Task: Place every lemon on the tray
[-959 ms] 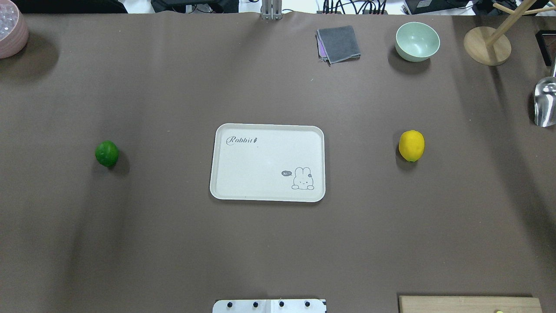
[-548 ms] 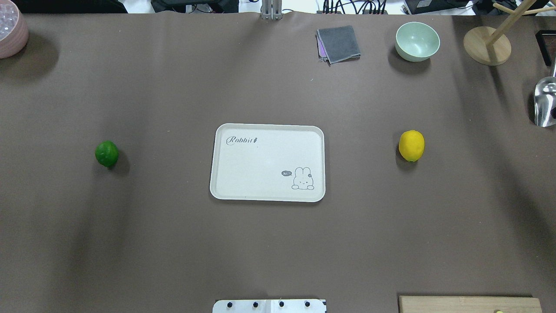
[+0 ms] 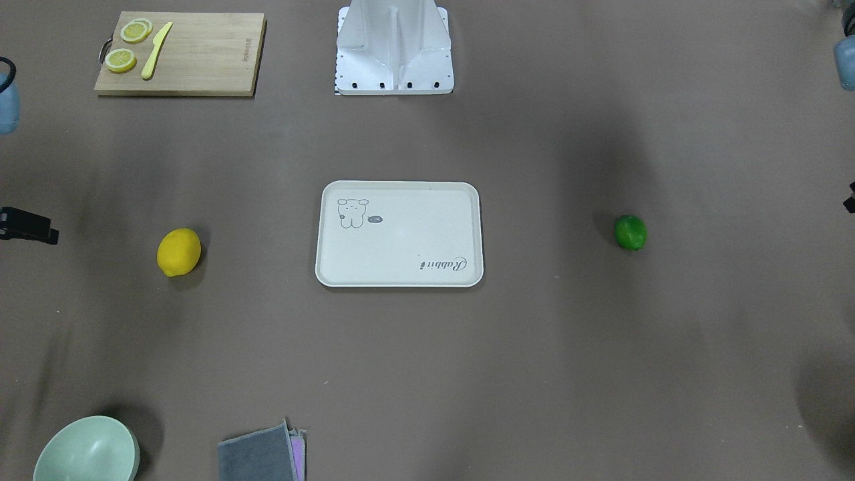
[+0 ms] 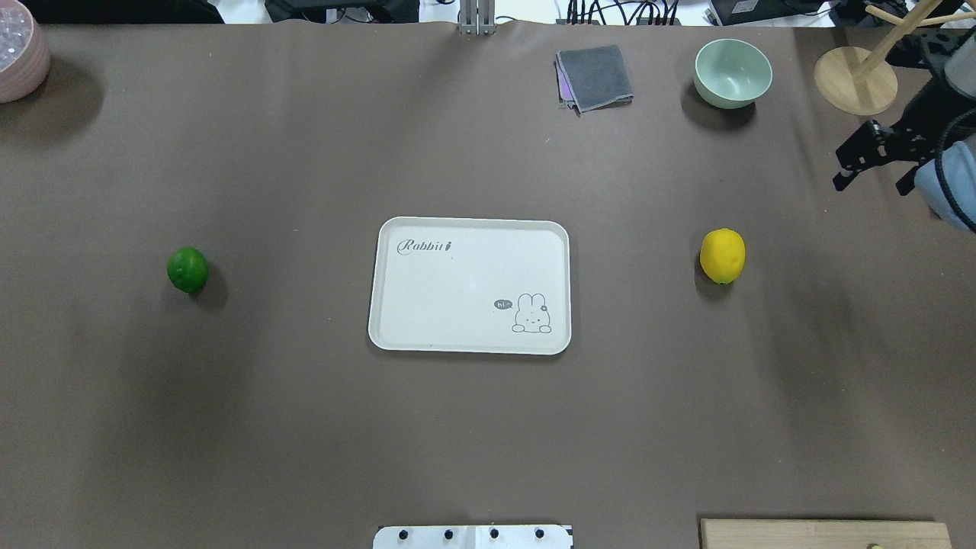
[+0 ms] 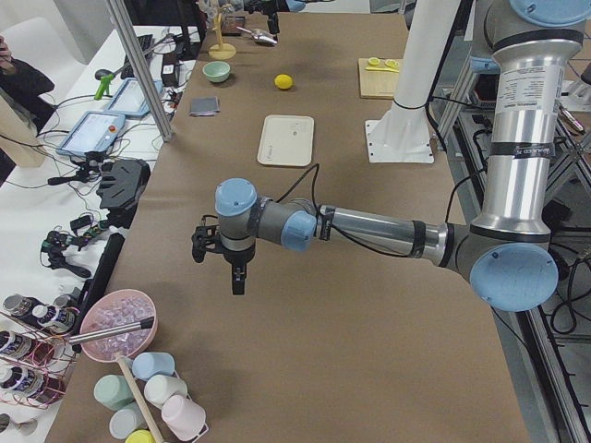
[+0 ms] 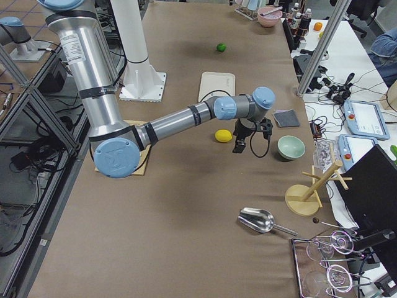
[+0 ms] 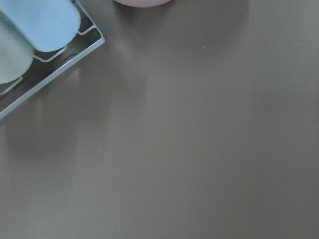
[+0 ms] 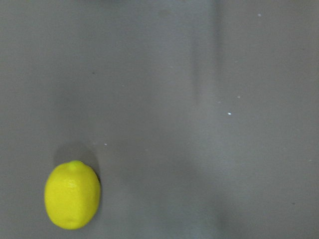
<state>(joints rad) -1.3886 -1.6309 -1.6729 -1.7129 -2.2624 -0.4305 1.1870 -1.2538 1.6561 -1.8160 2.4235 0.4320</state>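
Next, I move my right gripper to the middle (image 3: 179, 252) (image 8: 72, 195) of the yellow lemon and close it there, because the lemon belongs on the tray.
The yellow lemon (image 4: 722, 255) lies on the brown table right of the tray (image 4: 457, 290); it also shows in the right wrist view (image 8: 72, 195). The green lemon (image 4: 187, 269) lies left of the tray. The off-white tray with "Rabbit" lettering holds nothing. My right gripper (image 4: 873, 179) hangs above the table at the right edge, beyond and to the right of the yellow lemon, fingers apart and empty. My left gripper (image 5: 219, 272) shows in the exterior left view and just at the right edge of the front view, above the table's left end, far from the green lemon; it is open.
A wooden cutting board (image 3: 180, 53) with lemon slices and a yellow knife lies near the robot's right side. A green bowl (image 4: 732, 72), grey cloth (image 4: 595, 76) and wooden stand (image 4: 854, 80) line the far edge. A pink bowl (image 4: 19, 57) sits far left.
My right arm and gripper have come into the overhead view at the right edge, now covering the metal scoop. Both lemons and the tray have not moved.
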